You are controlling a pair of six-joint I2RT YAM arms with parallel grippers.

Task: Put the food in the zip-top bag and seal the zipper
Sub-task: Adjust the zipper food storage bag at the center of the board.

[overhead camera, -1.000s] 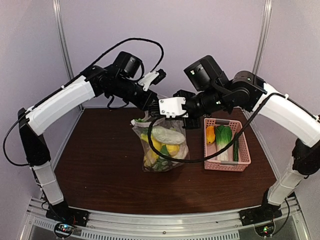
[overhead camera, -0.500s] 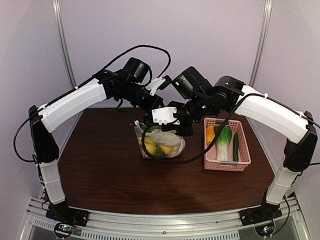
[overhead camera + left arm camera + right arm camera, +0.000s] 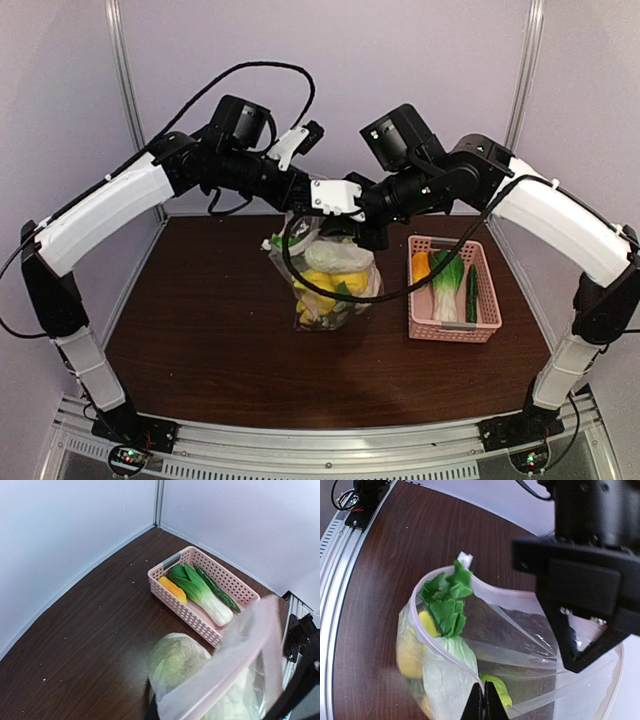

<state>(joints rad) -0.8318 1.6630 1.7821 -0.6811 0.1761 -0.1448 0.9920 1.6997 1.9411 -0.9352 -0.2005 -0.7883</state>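
Observation:
My grippers are holding the bag's rim close together while the bag's opening gapes, so next my left gripper opens, backs away and takes the bag's corner (image 3: 465, 559) by the white slider.
The zip-top bag (image 3: 328, 285) hangs open between my two grippers, over the middle of the table. It holds food: leafy greens (image 3: 445, 597), yellow bananas (image 3: 410, 652), a pale green cabbage-like piece (image 3: 451, 667) and a green round fruit (image 3: 496, 686). My right gripper (image 3: 483, 701) is shut on the near side of the bag's mouth. My left gripper (image 3: 575, 664) is shut on the opposite side of the rim. The zipper (image 3: 512, 594) runs along the gaping mouth, unsealed. In the top view the left gripper (image 3: 300, 220) and right gripper (image 3: 352, 232) stand close together above the bag.
A pink slatted basket (image 3: 488, 322) stands right of the bag and holds a bok choy (image 3: 447, 280), a cucumber (image 3: 471, 292) and an orange piece (image 3: 421, 268). It also shows in the left wrist view (image 3: 186, 611). The walls close in at the back and sides.
Half a second ago my left gripper held the bag slightly lower. It has since risen and the bag hangs taller again.

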